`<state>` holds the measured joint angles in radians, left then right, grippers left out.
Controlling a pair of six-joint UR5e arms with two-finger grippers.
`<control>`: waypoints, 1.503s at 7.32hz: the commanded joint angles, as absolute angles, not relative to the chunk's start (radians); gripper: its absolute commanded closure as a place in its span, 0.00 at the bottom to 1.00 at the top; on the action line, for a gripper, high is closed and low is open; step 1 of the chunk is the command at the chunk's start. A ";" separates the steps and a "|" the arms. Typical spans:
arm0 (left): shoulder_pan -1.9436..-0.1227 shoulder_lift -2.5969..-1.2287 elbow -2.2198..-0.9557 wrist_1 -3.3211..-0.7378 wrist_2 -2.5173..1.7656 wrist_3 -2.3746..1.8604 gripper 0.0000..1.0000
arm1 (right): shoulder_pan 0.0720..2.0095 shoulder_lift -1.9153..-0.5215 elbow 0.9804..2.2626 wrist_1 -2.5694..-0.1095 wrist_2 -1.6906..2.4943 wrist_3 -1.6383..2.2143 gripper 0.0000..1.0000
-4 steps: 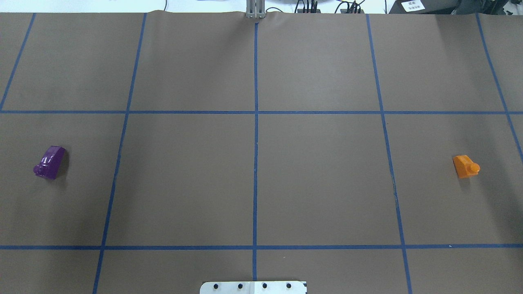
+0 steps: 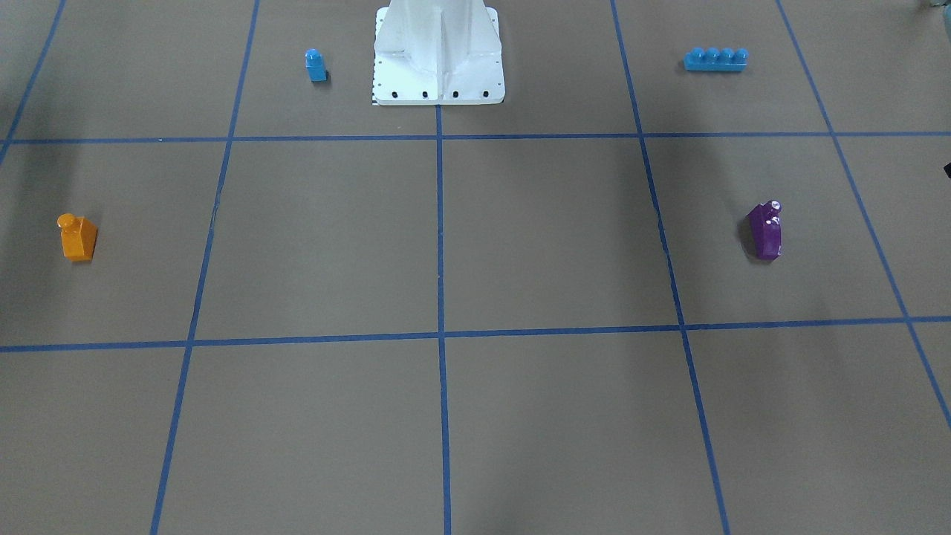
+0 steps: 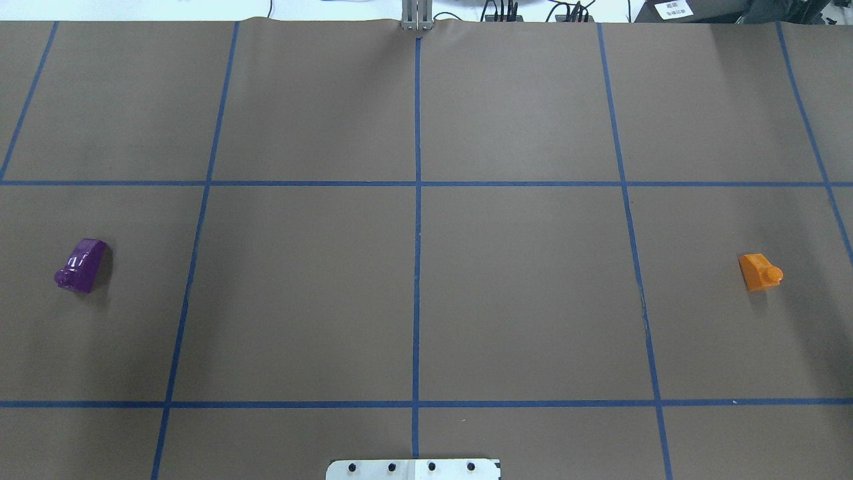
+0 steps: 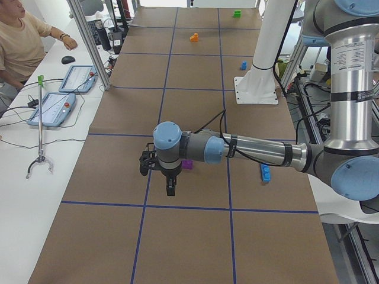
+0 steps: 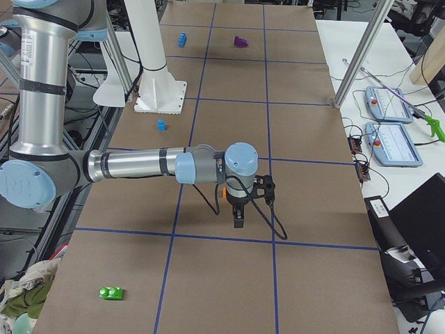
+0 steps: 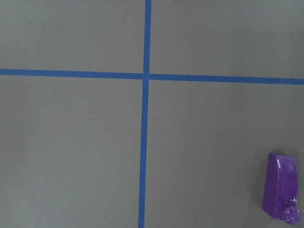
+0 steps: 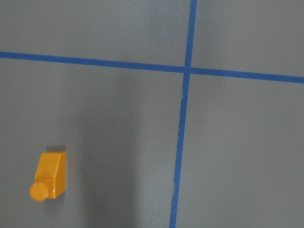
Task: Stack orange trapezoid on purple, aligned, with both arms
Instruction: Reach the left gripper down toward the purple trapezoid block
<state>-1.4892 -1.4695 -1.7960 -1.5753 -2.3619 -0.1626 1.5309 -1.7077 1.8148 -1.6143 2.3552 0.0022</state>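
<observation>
My left gripper goes to the purple brick next and closes across its sides at the stud end (image 2: 767, 218) (image 6: 281, 203).
The purple brick (image 3: 81, 265) lies on the brown table at the far left of the overhead view; it also shows in the front view (image 2: 765, 232) and low right in the left wrist view (image 6: 281, 192). The orange trapezoid (image 3: 760, 271) stands at the far right, stud up, and shows in the right wrist view (image 7: 50, 176). My left gripper (image 4: 170, 189) hangs above the table just beside the purple brick (image 4: 187, 164). My right gripper (image 5: 238, 221) hangs over the orange brick's spot. Neither holds a brick; I cannot tell whether either is open or shut.
A small blue single-stud brick (image 2: 316, 65) and a long blue four-stud brick (image 2: 715, 59) sit either side of the white pedestal (image 2: 438, 52). A green brick (image 5: 111, 293) lies near the right end. An operator (image 4: 18, 41) sits beside tablets past the far edge.
</observation>
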 commanded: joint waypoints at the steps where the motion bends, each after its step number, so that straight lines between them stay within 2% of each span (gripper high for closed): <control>1: -1.400 -1.470 -1.795 -1.635 -2.356 -0.169 0.00 | 1.528 -1.709 1.807 -1.615 2.356 0.005 0.00; 3: -1.222 -1.502 -1.795 -1.704 -2.350 -0.387 0.00 | 1.525 -1.707 1.790 -1.615 2.355 0.003 0.00; 5: -1.047 -1.505 -1.752 -1.883 -2.311 -0.610 0.00 | 1.523 -1.706 1.783 -1.615 2.355 0.002 0.00; 9: -0.905 -1.565 -1.660 -1.908 -2.256 -0.666 0.01 | 1.519 -1.698 1.764 -1.614 2.355 -0.002 0.00; 10: -0.891 -1.563 -1.651 -1.908 -2.256 -0.669 0.25 | 1.519 -1.698 1.761 -1.614 2.355 -0.002 0.00; 11: -0.891 -1.557 -1.649 -1.904 -2.256 -0.670 0.67 | 1.516 -1.698 1.761 -1.614 2.355 -0.002 0.00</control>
